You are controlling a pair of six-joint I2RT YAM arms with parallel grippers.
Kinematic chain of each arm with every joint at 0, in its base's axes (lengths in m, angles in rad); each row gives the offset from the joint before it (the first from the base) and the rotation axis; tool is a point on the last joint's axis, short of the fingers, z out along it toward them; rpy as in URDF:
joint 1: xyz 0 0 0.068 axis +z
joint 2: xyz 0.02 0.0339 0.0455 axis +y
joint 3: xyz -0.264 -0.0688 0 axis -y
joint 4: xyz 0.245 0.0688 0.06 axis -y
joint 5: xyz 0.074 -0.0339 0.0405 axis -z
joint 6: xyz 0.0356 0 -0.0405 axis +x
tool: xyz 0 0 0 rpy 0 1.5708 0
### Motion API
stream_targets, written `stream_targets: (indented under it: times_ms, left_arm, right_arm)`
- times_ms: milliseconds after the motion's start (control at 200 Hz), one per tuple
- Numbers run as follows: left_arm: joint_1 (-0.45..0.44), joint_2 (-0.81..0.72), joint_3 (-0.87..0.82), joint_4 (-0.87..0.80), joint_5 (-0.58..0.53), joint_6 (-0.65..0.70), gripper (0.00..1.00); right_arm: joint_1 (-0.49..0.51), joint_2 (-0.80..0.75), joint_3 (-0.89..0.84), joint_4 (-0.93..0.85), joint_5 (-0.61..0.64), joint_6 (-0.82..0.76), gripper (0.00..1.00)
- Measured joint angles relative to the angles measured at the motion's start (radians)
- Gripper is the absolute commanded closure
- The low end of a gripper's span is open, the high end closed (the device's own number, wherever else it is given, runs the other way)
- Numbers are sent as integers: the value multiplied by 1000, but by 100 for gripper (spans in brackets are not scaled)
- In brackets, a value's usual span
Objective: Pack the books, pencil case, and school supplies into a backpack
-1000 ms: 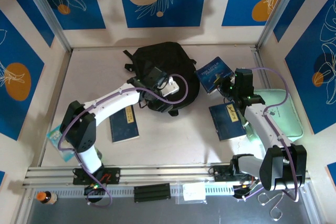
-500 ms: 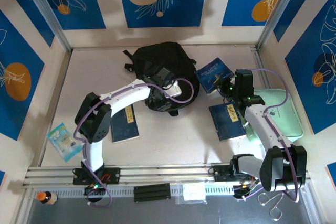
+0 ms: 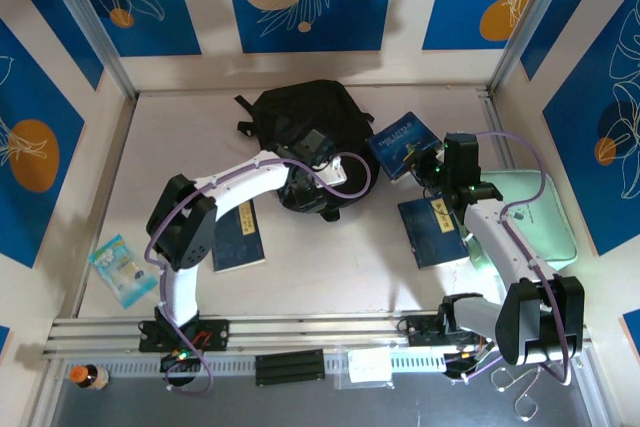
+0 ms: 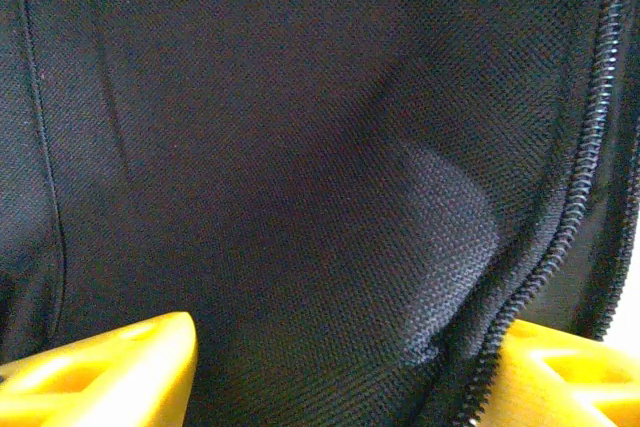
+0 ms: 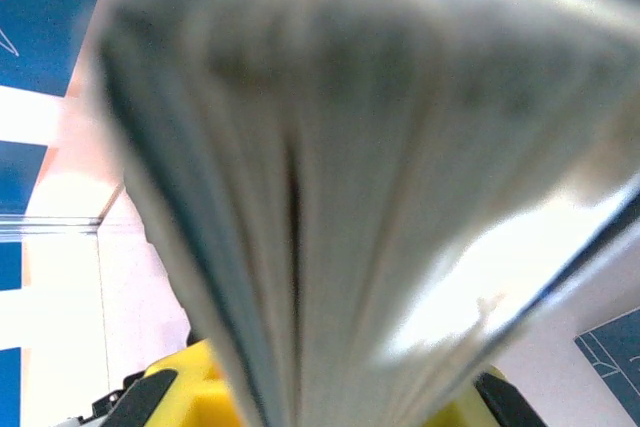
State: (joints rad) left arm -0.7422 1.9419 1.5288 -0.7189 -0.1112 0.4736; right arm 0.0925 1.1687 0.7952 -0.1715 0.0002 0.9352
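Note:
Black mesh stretches across my left gripper with the zip next to one finger, so next I pinch the zipped edge (image 4: 575, 202) and raise it before the book goes in.
The black backpack (image 3: 300, 117) lies at the table's back middle. My left gripper (image 3: 314, 146) rests on it, open; its yellow fingers (image 4: 110, 372) stand wide apart with black mesh fabric and a zip (image 4: 570, 217) between them. My right gripper (image 3: 430, 162) is shut on the Little Prince book (image 3: 404, 142), held just right of the backpack; the book's blurred page edges (image 5: 330, 177) rise between the yellow fingers (image 5: 185, 397). A second navy book (image 3: 237, 235) lies flat under the left arm. A third (image 3: 433, 230) lies below the right gripper.
A mint green box (image 3: 535, 212) sits by the right wall, partly under the right arm. A snack packet (image 3: 120, 269) lies near the front left corner. A small bottle (image 3: 88, 375) stands off the table at the front left.
The left arm swung its elbow inward and its gripper pushed a little further right over the backpack. The right gripper shifted slightly left with the Little Prince book.

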Motion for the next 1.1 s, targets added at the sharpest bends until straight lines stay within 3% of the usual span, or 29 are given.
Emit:
stream_targets:
  times_ms: [215,440,510,655,1100]
  left_arm:
    - [-9,0,6,-11,10,53,25]
    - [-51,42,37,-22,-55,124,30]
    - [-60,49,37,-19,-70,140,35]
    - [-65,49,37,6,-97,160,60]
    - [-50,-60,27,61,-78,126,91]
  right_arm:
    - [0,0,-6,3,0,2,100]
    - [0,2,-6,3,0,12,100]
    - [0,2,-7,3,0,13,100]
    - [-3,2,-10,4,0,15,100]
    - [-69,-51,-20,-12,-4,14,100]
